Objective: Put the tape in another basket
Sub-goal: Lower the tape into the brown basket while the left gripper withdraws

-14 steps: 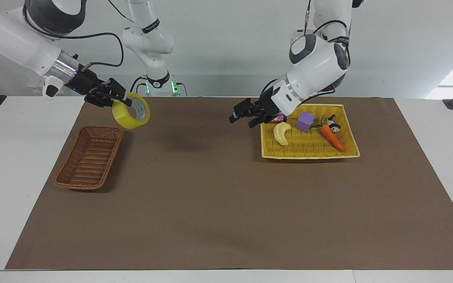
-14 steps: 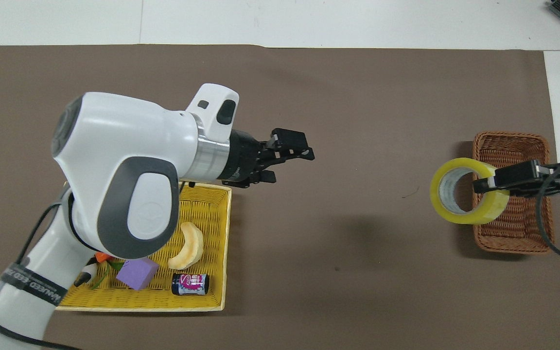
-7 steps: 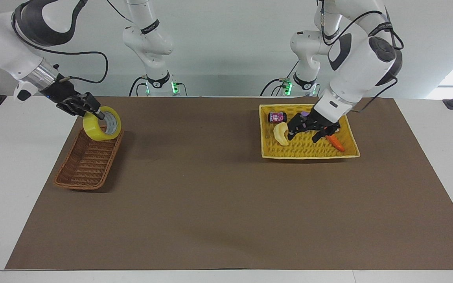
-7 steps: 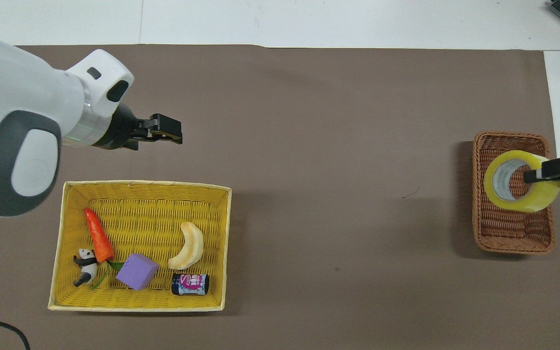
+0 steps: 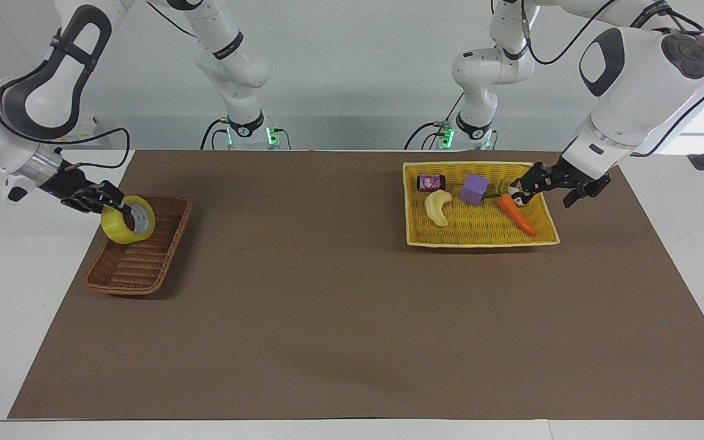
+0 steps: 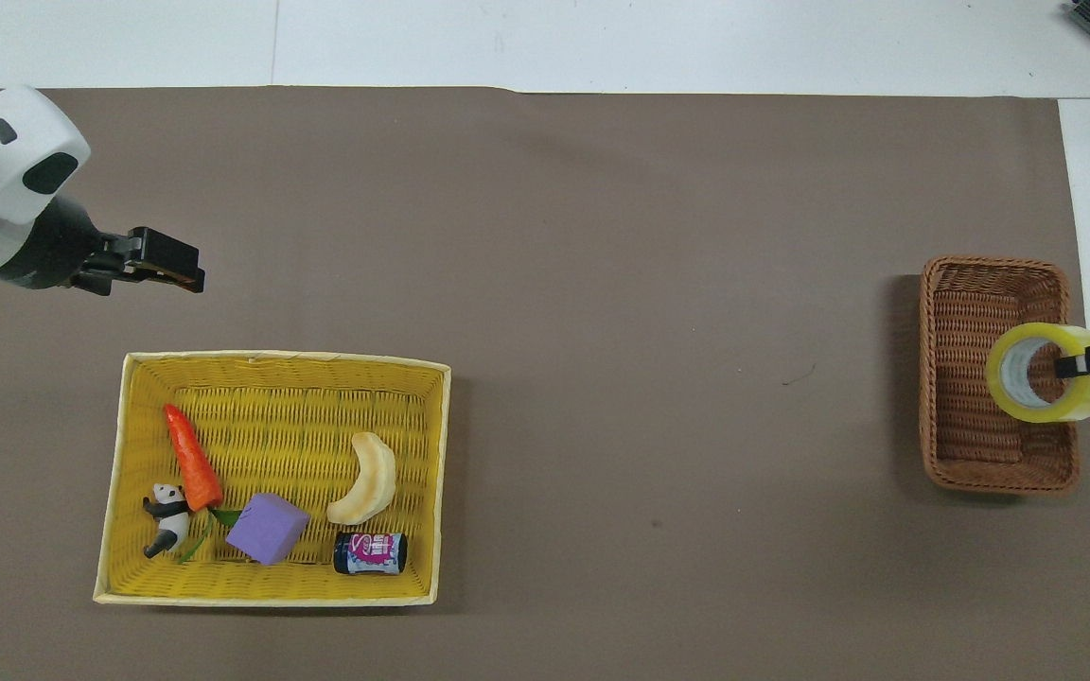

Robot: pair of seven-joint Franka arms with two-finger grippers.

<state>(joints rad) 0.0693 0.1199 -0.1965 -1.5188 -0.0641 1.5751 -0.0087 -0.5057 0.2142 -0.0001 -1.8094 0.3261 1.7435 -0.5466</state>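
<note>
Next, my right gripper lets go of the tape near the middle of the brown wicker basket's bottom (image 6: 999, 404), so that the tape stays in that basket.
The tape (image 5: 126, 229), a yellow roll with a pale core, hangs on edge in my right gripper (image 5: 121, 209), which is shut on its rim with one finger through the core. It is low over the brown wicker basket (image 5: 138, 260), at the basket's outer rim toward the right arm's end. I cannot tell if it touches the basket. In the overhead view the tape (image 6: 1028, 402) overlaps the basket's (image 6: 975, 445) outer wall, under my right gripper (image 6: 1072, 367). My left gripper (image 5: 549, 189) is open and empty in the air by the yellow basket's (image 5: 480, 239) outer corner.
The yellow basket (image 6: 271, 369) holds a carrot (image 6: 191, 458), a panda figure (image 6: 165, 515), a purple block (image 6: 267, 529), a pale banana-shaped piece (image 6: 365, 479) and a small can (image 6: 370, 553). A brown mat (image 6: 659, 284) covers the table. My left gripper (image 6: 167, 263) shows above the mat.
My right gripper has carried the tape outward and down, from beside the brown basket to low over its outer rim. My left arm has swung away past the yellow basket toward its own end.
</note>
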